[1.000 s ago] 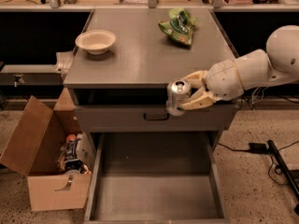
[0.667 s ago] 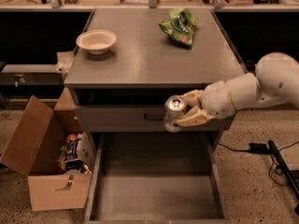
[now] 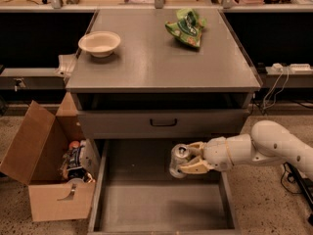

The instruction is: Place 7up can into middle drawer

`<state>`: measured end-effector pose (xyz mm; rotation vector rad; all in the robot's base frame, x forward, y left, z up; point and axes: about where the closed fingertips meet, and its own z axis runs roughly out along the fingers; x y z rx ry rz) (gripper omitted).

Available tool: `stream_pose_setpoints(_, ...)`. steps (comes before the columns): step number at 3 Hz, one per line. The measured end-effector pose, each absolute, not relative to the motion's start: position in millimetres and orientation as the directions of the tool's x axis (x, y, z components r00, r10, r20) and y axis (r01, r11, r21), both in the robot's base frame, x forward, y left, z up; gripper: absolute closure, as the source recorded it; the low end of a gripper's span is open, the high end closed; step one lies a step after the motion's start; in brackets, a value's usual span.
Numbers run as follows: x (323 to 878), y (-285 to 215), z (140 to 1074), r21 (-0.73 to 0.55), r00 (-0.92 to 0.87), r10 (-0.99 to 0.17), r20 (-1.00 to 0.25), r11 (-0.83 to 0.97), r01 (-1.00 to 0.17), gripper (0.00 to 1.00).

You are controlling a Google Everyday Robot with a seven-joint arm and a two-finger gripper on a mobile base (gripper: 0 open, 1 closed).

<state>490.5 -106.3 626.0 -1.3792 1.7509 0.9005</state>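
My gripper is going to the middle drawer. It will let go of the 7up can midway across the middle drawer's bare bottom (image 3: 164, 203), a little toward its front edge.
The 7up can (image 3: 178, 159), silver with a pull-tab top, is held upright in my gripper (image 3: 188, 160), whose cream fingers (image 3: 193, 167) are shut around its side. The white arm reaches in from the right. The can hangs over the back part of the open middle drawer (image 3: 161, 199), a wide grey drawer with a flat bare floor, pulled out at the bottom of the cabinet. The can is above the floor, not resting on it.
A narrower closed drawer front with a black handle (image 3: 163, 123) sits just above the can. On the cabinet top are a cream bowl (image 3: 99, 43) and a green snack bag (image 3: 186, 27). An open cardboard box (image 3: 46, 165) of items stands at the left. Cables lie at the right.
My gripper has carried the can down and to the left, from in front of the handled drawer front to inside the open middle drawer's space.
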Motion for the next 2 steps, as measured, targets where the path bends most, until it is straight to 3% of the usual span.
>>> stream_pose_setpoints(2, 489, -97, 586, 0.091, -0.164, -0.489, -0.857, 0.169, -0.981, 1.0)
